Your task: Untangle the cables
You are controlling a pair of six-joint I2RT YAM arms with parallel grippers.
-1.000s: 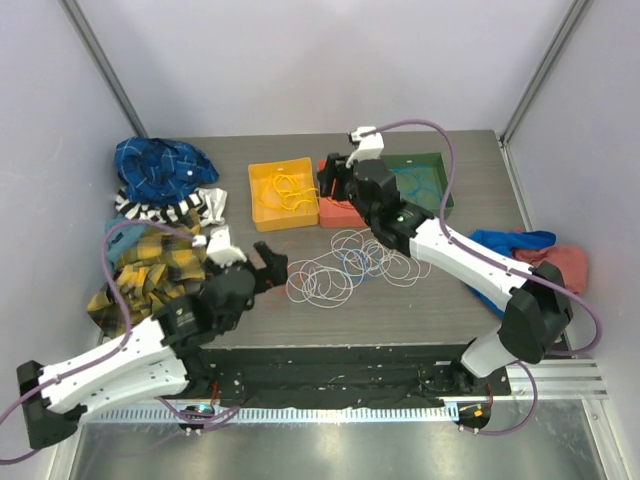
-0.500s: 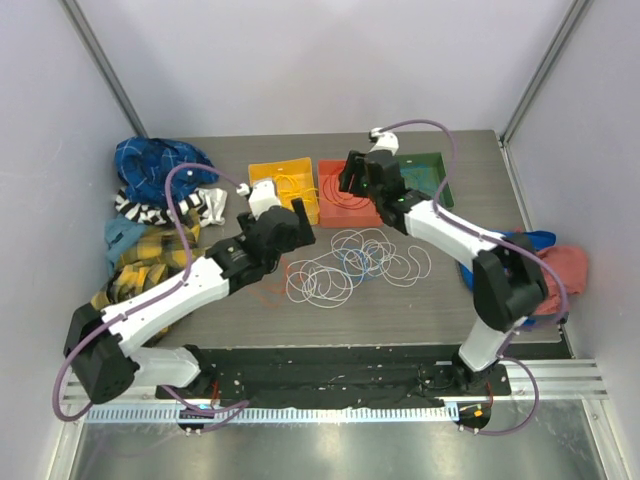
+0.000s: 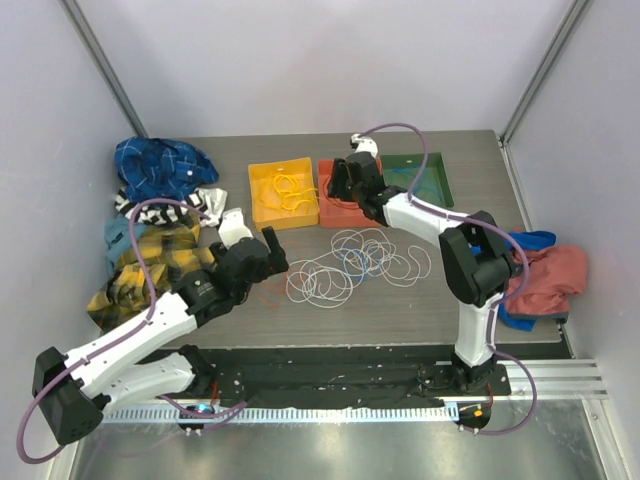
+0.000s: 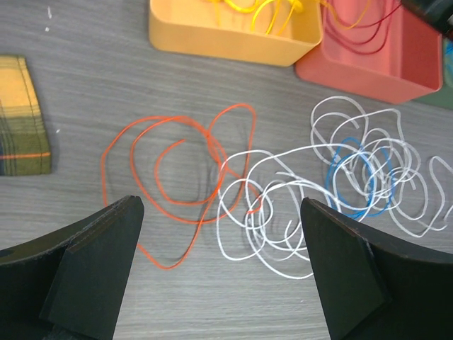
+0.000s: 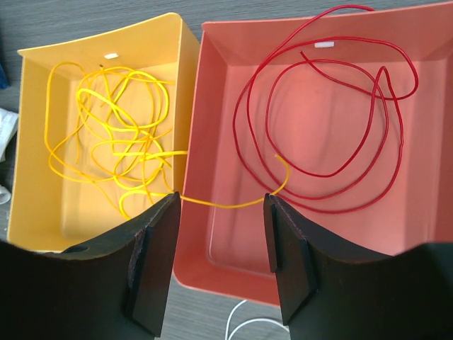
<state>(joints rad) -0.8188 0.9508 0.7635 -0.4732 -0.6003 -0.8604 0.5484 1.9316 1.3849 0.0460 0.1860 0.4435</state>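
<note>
My left gripper should move next to the orange cable's bunched strands [image 3: 285, 277] [image 4: 221, 166] beside the white cables and close there.
A tangle of white cables [image 3: 345, 265] with a blue cable [image 3: 357, 258] lies mid-table. In the left wrist view an orange cable [image 4: 177, 177] loops into the white cables [image 4: 297, 212] beside the blue cable [image 4: 354, 185]. My left gripper [image 3: 274, 250] [image 4: 219, 283] hovers open just left of the tangle, nothing between its fingers. My right gripper [image 3: 336, 184] [image 5: 221, 262] is open above the trays. Yellow cables [image 5: 106, 142] fill the yellow tray [image 5: 185, 85]. One yellow strand [image 5: 233, 203] crosses into the red tray [image 5: 233, 106], which holds a red cable [image 5: 318, 120].
A green tray [image 3: 425, 180] stands right of the red tray [image 3: 340, 212] and yellow tray [image 3: 262, 212]. Plaid and striped cloths [image 3: 155, 215] are heaped at the left edge. Blue and pink cloths [image 3: 545, 270] lie at the right edge beside the right arm's elbow.
My left gripper reached toward the yellow tray, then drew back to the near left of the tangle. The right arm folded its elbow in while its gripper stayed over the trays, its jaws narrowing slightly.
</note>
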